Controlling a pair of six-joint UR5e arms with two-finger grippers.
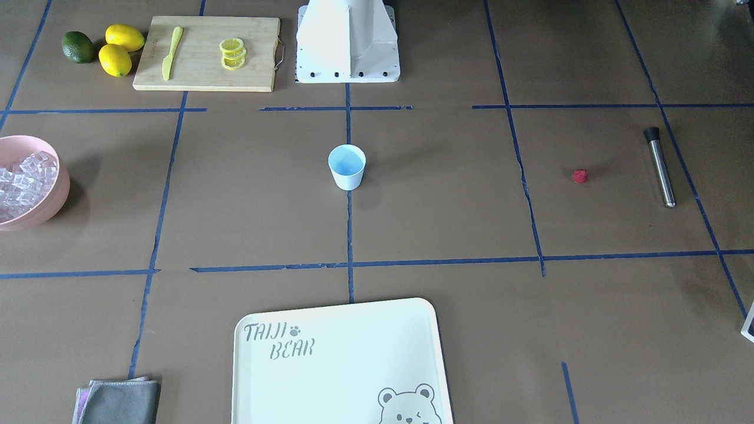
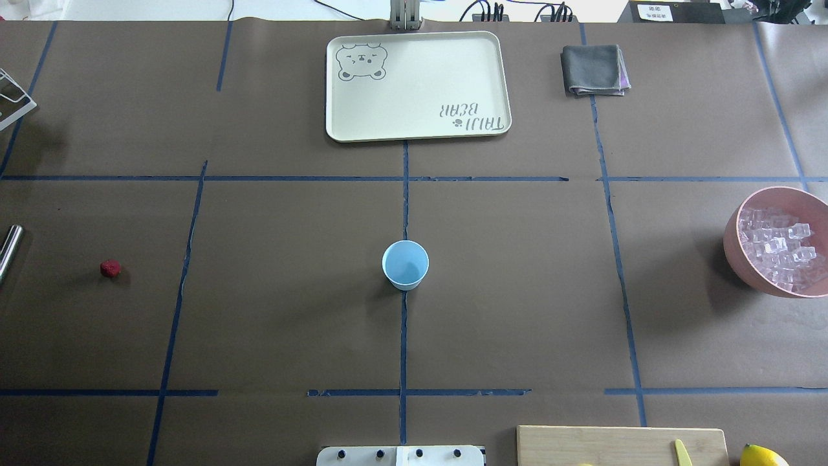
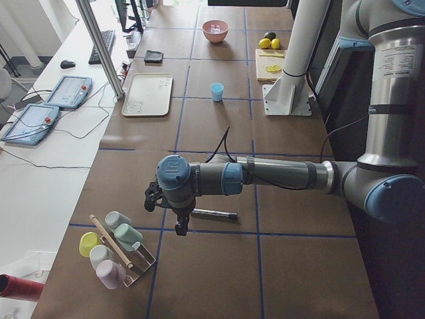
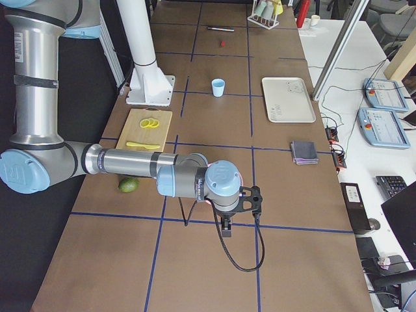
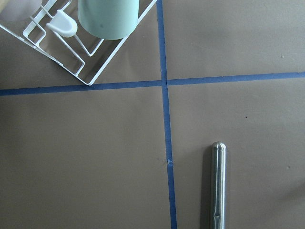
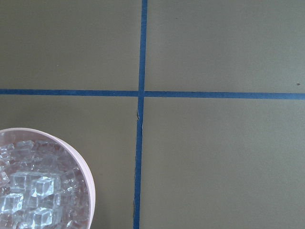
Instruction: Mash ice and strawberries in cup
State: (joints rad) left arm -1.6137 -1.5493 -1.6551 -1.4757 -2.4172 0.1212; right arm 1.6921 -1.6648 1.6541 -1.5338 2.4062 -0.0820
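Note:
My right gripper is to head next for the ice near the middle of the pink bowl (image 1: 4, 185) (image 6: 43, 217), where I should close it on a clear cube.
The light blue cup (image 1: 347, 166) stands upright and alone at the table's middle (image 2: 405, 264). One small red strawberry (image 1: 580, 176) lies on the paper toward my left side (image 2: 110, 268). A heap of clear ice (image 2: 779, 249) fills the pink bowl (image 2: 734, 246) on my right side. In the exterior left view my left gripper (image 3: 178, 229) hangs over a steel muddler (image 3: 214, 214), far from the cup. My right gripper (image 4: 225, 227) shows only in the exterior right view, high over the table. I cannot tell whether either gripper is open or shut.
A cream tray (image 2: 417, 84) and a grey cloth (image 2: 594, 70) lie at the far edge. The cutting board (image 1: 206, 53) carries lemon slices and a yellow knife, with lemons (image 1: 121, 50) and a lime (image 1: 78, 47) beside it. A wire cup rack (image 5: 90, 52) sits near the muddler (image 5: 218, 186).

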